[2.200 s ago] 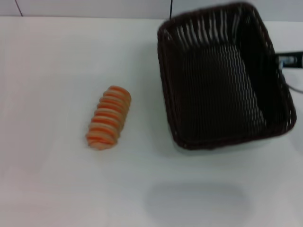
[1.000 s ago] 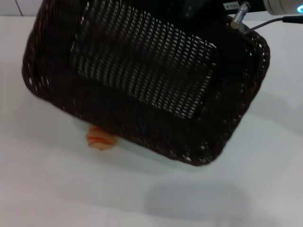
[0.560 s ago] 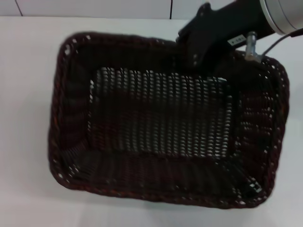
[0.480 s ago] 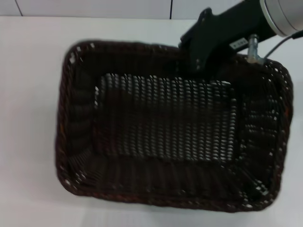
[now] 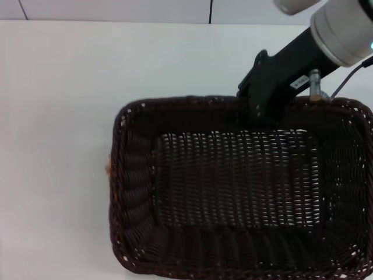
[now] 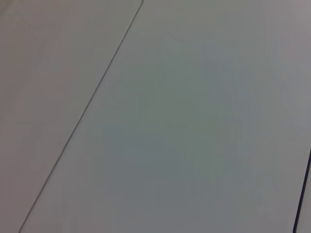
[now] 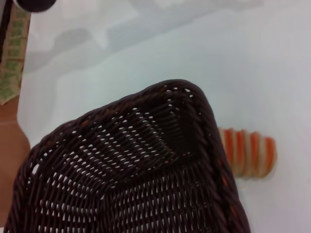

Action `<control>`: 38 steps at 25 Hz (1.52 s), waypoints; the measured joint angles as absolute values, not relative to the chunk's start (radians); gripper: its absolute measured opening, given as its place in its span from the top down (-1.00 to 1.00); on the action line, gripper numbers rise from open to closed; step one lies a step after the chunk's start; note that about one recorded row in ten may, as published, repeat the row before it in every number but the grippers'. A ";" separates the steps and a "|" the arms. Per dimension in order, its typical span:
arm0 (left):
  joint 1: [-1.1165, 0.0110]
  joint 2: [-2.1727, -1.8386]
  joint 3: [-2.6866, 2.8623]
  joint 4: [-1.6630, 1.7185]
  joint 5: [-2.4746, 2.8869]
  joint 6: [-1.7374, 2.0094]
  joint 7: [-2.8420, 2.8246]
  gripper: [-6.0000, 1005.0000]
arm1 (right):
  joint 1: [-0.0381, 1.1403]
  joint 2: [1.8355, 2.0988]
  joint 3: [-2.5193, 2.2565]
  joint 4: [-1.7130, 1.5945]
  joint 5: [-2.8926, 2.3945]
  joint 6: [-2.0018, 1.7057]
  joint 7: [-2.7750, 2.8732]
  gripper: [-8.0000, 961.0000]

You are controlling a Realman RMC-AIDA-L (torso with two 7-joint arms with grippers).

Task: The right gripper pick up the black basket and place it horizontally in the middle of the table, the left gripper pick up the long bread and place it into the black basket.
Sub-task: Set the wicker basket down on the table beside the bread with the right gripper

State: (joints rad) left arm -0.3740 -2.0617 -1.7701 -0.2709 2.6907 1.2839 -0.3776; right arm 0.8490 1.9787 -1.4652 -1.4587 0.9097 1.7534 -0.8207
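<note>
My right gripper has the black basket, now held by its far rim. It will let go of it on the white table point(image 5: 233, 197) next to the long bread.
The black basket point(image 5: 245, 186) lies with its long side left to right, filling the lower right of the head view. My right gripper point(image 5: 263, 109) is shut on the middle of its far rim, and its silver arm reaches in from the upper right. I cannot tell whether the basket rests on the table point(image 5: 58, 87). The long bread is almost hidden behind the basket's left wall, with only an orange sliver point(image 5: 108, 168) showing. The right wrist view shows the basket's corner point(image 7: 146, 184) with the striped bread point(image 7: 248, 151) lying beyond it on the table. The left gripper is out of view.
White table stretches to the left of and behind the basket. A tiled wall with a dark seam point(image 5: 210, 10) runs along the back. The left wrist view shows only a pale plain surface with a thin dark line point(image 6: 82, 116).
The right gripper lifted the basket from the back right, turned it lengthwise left to right and swung it over the bread. In the last half second it moved right and nearer.
</note>
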 joint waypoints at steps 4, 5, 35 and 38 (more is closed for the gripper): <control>-0.376 -2.062 -1.770 -0.271 2.691 1.283 -0.377 -0.71 | 0.871 1.984 -1.468 -1.404 0.893 1.746 -0.835 0.67; -0.376 -2.062 -1.770 -0.272 2.691 1.283 -0.377 -0.71 | 0.886 1.995 -1.470 -1.365 0.861 1.738 -0.850 0.67; -0.360 -2.069 -1.763 -0.272 2.691 1.309 -0.426 -0.71 | 1.029 2.071 -1.542 -1.118 0.644 1.599 -0.872 0.31; -0.358 -2.069 -1.763 -0.272 2.692 1.310 -0.431 -0.71 | 1.025 2.072 -1.542 -1.131 0.640 1.568 -0.864 0.24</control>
State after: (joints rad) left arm -0.3580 -2.0693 -1.7625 -0.2716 2.6922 1.3103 -0.4308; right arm 1.0250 2.0718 -1.5417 -1.1313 0.6403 1.5677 -0.8642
